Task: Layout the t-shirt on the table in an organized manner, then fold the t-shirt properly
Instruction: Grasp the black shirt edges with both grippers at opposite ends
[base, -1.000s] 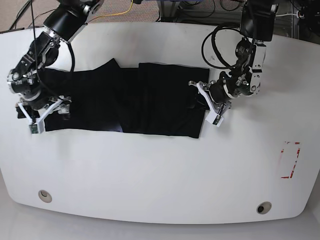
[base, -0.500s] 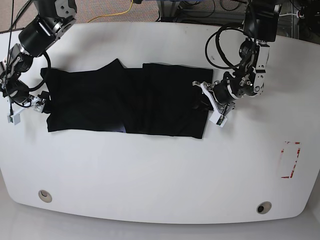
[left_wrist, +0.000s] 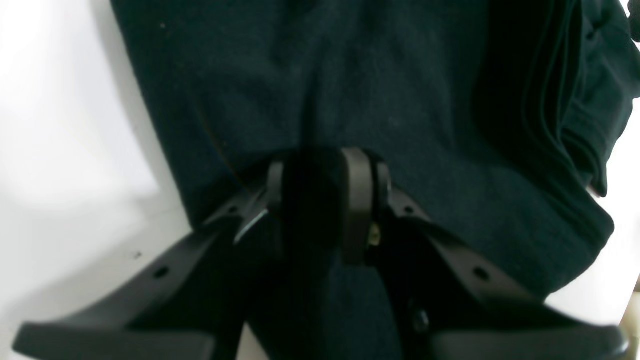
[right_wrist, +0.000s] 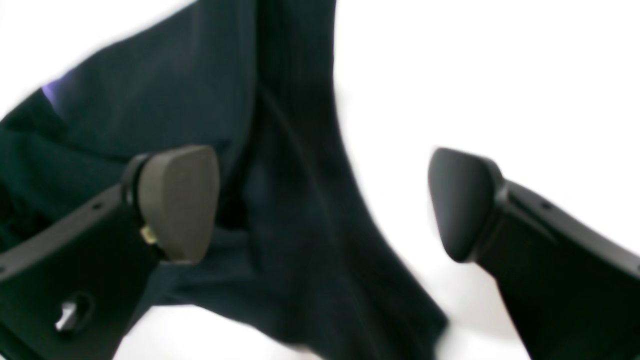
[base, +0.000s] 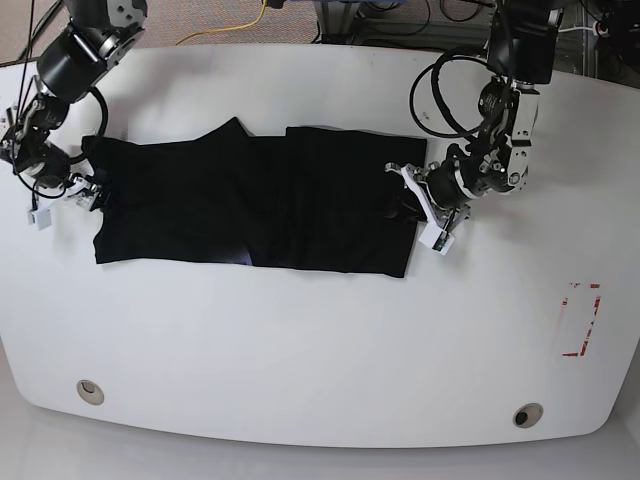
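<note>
My left gripper is at one end of the black t-shirt. Next, my right gripper will close on the middle of the black t-shirt's end (base: 122, 189) (right_wrist: 264, 198) opposite that one.
The black t-shirt (base: 250, 205) lies spread out flat on the white table (base: 320, 350), long side running left to right. My left gripper (base: 408, 206) is at the shirt's right edge. In the left wrist view the gripper (left_wrist: 322, 200) is shut on a pinch of the shirt's fabric (left_wrist: 350, 90). My right gripper (base: 65, 198) is at the shirt's left end. In the right wrist view it (right_wrist: 320, 205) is open, with the shirt's edge (right_wrist: 295, 150) lying under and between the two pads (right_wrist: 175, 200). That view is blurred.
A red tape rectangle (base: 580, 320) is at the table's right side. Two round grey grommet holes sit near the front edge, one left (base: 90, 391) and one right (base: 527, 414). Cables (base: 240, 20) and frames lie beyond the far edge.
My right gripper has let go of the shirt's left end, opened, and moved left and up. The left end now lies flatter. My left gripper has stayed shut on the right edge.
</note>
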